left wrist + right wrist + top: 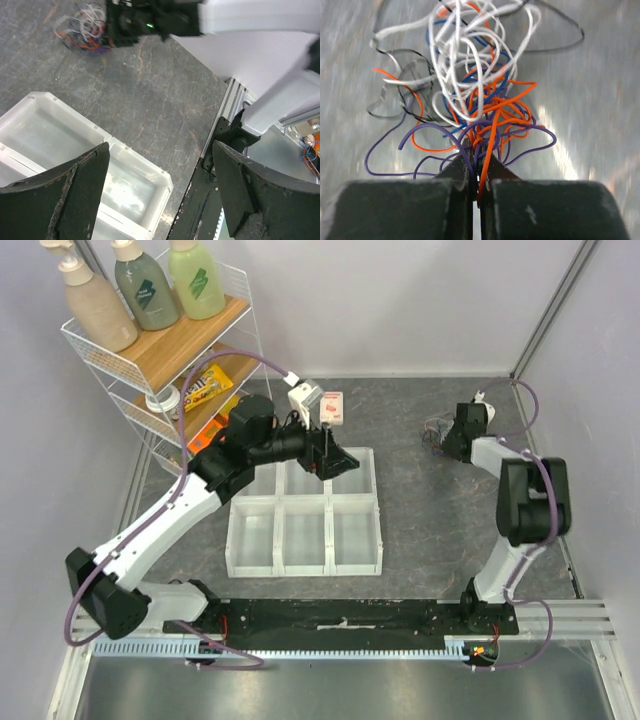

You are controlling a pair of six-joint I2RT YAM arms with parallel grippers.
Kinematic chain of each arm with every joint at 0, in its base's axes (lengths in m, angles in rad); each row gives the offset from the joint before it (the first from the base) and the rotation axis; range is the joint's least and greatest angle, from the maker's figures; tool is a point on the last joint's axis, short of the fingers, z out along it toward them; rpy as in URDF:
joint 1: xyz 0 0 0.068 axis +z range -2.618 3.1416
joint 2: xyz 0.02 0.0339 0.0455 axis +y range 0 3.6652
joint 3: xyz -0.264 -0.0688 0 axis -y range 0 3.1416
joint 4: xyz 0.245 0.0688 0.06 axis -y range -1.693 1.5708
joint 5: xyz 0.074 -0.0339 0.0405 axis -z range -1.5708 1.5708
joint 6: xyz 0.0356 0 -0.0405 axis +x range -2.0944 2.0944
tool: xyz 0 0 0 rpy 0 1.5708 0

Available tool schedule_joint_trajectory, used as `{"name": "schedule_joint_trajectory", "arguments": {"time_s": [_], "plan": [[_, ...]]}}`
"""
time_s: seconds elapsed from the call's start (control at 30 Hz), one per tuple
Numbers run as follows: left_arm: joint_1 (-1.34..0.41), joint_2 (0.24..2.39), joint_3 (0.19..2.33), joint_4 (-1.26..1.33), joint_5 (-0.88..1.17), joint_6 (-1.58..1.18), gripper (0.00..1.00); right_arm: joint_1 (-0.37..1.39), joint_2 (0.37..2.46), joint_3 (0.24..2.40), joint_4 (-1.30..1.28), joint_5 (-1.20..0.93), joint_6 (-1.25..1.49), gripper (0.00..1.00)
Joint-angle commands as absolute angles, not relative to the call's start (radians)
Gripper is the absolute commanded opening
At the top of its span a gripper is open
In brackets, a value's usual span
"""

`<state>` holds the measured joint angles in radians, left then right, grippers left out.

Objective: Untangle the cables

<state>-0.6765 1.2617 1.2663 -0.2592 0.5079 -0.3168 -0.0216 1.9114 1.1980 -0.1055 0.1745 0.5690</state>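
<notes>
My right gripper is pinching purple and orange cables together, so it should take the black loop [372,109] outside the cable bunch and hand it to my left gripper.
A tangled bunch of thin cables [470,90] in white, orange, blue, purple and black hangs from my right gripper above the grey table at the back right [436,430]. My right gripper [479,160] is shut on the near edge of the bunch, with purple and orange strands pinched between its fingertips. In the left wrist view the same cables [82,32] show at the top left, beside the right arm's dark wrist. My left gripper [160,170] hangs open over the white tray [305,510], nothing between its fingers [75,195].
The white tray [145,172] has six compartments and sits mid-table. A wire rack [150,350] with bottles and snack packs stands at the back left. A small white box [330,408] lies behind the tray. Black rail [340,618] along the near edge.
</notes>
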Motion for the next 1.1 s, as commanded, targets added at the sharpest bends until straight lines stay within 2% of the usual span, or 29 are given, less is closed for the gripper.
{"name": "schedule_joint_trajectory", "arguments": {"time_s": [0.0, 0.13, 0.17, 0.2, 0.23, 0.3, 0.37, 0.47, 0.53, 0.73, 1.07], "plan": [[-0.690, 1.315, 1.288, -0.267, 0.534, -0.359, 0.88, 0.060, 1.561, 0.888, -0.049, 0.151, 0.650, 0.00], [-0.739, 1.330, 1.308, -0.299, 0.528, -0.350, 0.87, 0.121, 1.219, 0.655, -0.147, 0.103, 0.655, 0.01], [-0.753, 1.327, 1.308, -0.301, 0.519, -0.348, 0.87, 0.124, 1.138, 0.599, -0.178, 0.086, 0.657, 0.07], [-0.770, 1.324, 1.310, -0.305, 0.514, -0.342, 0.87, 0.124, 1.076, 0.566, -0.199, 0.051, 0.650, 0.21], [-0.787, 1.327, 1.312, -0.310, 0.506, -0.336, 0.87, 0.123, 1.013, 0.552, -0.227, 0.019, 0.634, 0.45], [-0.817, 1.327, 1.313, -0.316, 0.488, -0.325, 0.87, 0.123, 0.930, 0.566, -0.314, 0.015, 0.606, 0.76], [-0.851, 1.331, 1.313, -0.328, 0.459, -0.307, 0.87, 0.123, 0.868, 0.592, -0.377, 0.046, 0.580, 0.86], [-0.894, 1.350, 1.333, -0.377, 0.385, -0.262, 0.86, 0.121, 0.874, 0.646, -0.403, 0.135, 0.568, 0.87], [-0.914, 1.365, 1.351, -0.406, 0.335, -0.238, 0.86, 0.117, 0.941, 0.702, -0.400, 0.118, 0.563, 0.81], [-0.963, 1.405, 1.368, -0.443, 0.273, -0.221, 0.84, 0.129, 1.140, 0.781, -0.321, -0.100, 0.560, 0.52], [-0.983, 1.454, 1.376, -0.451, 0.287, -0.235, 0.84, 0.130, 1.284, 0.721, -0.124, -0.087, 0.635, 0.51]]}}
